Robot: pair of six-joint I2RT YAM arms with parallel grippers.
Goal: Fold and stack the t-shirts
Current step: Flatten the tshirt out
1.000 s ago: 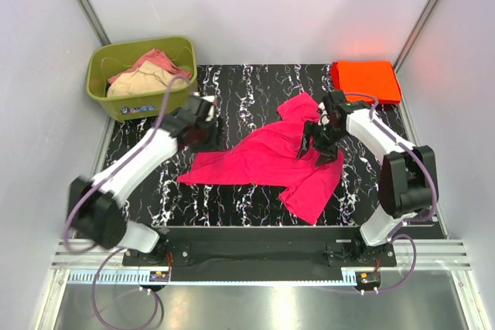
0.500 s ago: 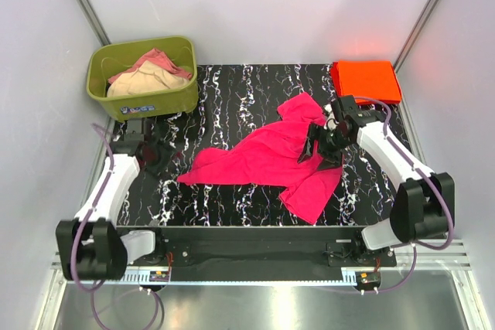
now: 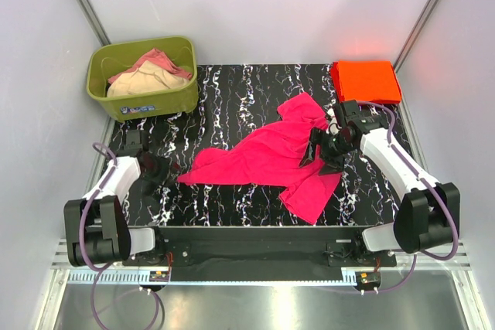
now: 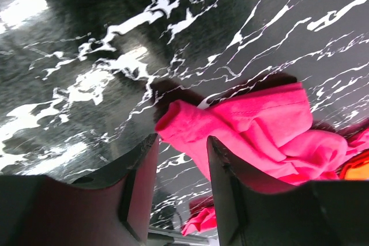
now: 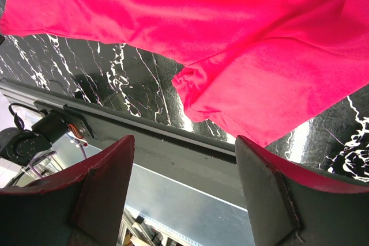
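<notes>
The robot's right gripper needs to next move to the near corner [image 3: 312,221] [image 5: 265,143] of the hot pink t-shirt, closest to the metal rail, and close there.
The hot pink t-shirt [image 3: 267,158] lies crumpled and spread across the middle of the black marbled table [image 3: 232,90]. The orange-red t-shirt [image 3: 365,80] sits folded at the back right corner. My left gripper [image 3: 160,171] is low at the pink shirt's left corner. In the left wrist view its jaws [image 4: 181,148] stand apart, with that corner [image 4: 179,120] just past the fingertips and bare table between them. My right gripper [image 3: 323,154] hovers over the pink shirt's right part, wide open and holding nothing. The right wrist view shows pink cloth [image 5: 230,38] beyond the fingers [image 5: 115,165].
An olive-green tub [image 3: 100,83] holding pale and pink cloth stands at the back left. White walls close in the table on three sides. The metal rail with the arm bases runs along the near edge [image 3: 255,233].
My left arm has swung back from the table's middle to the left near side and come down at the shirt's left corner, its jaws narrowing. My right gripper shifted slightly right.
</notes>
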